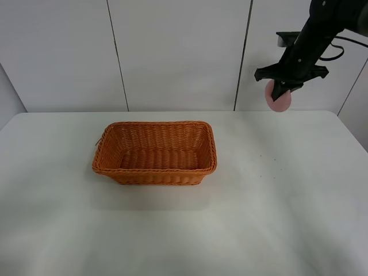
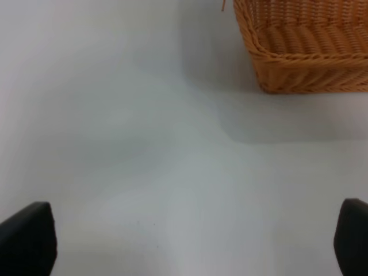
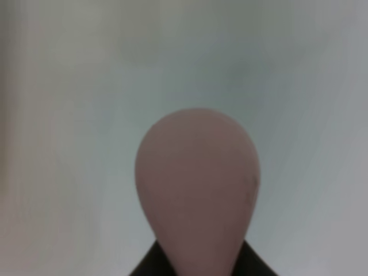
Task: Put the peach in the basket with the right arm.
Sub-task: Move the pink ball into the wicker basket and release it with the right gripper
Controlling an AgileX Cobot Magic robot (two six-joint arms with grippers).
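I need to use my right gripper to release the pink peach on the wicker basket's bottom (image 1: pixel 157 158), near the middle of the basket's near side. The peach still hangs high above the table.
The pink peach (image 1: pixel 280 101) hangs high above the table's far right part, held by my right gripper (image 1: pixel 281 92), which is shut on it. In the right wrist view the peach (image 3: pixel 197 190) fills the middle, its pointed end down toward the fingers, with black finger bases just visible below it. The orange-brown wicker basket (image 1: pixel 155 171) stands on the table left of centre, nothing inside it, well to the left of and below the peach. The left wrist view shows a corner of the basket (image 2: pixel 299 63) and the left gripper (image 2: pixel 195 241) open, its fingertips (image 2: pixel 29 238) wide apart.
The white table (image 1: pixel 276 201) runs to the right edge near the wall. A panelled white wall (image 1: pixel 172 52) stands behind. The left arm is out of the exterior view.
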